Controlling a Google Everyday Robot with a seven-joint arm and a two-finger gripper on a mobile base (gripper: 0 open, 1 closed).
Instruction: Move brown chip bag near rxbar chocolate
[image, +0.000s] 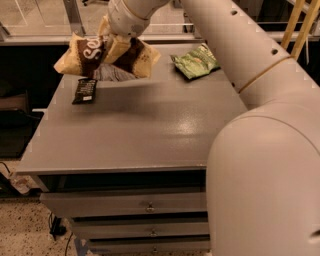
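I will let go of the brown chip bag on the grey table (103, 59), just behind the far end of the rxbar chocolate.
The brown chip bag (90, 52), puffy with a dark brown centre, white lettering and cream-yellow ends, hangs above the far left part of the grey table (145, 125). My gripper (119, 47) is shut on its middle from above and holds it off the surface. The rxbar chocolate (84, 90), a small flat black bar with white text, lies on the table just below and slightly left of the bag. The bag's lower edge is close above the bar's far end.
A smaller green bag (196, 61) lies at the far right of the table. My large white arm (260, 150) fills the right side of the view. Drawers (145, 205) run under the table's front edge. A yellow frame (300, 25) stands at the far right.
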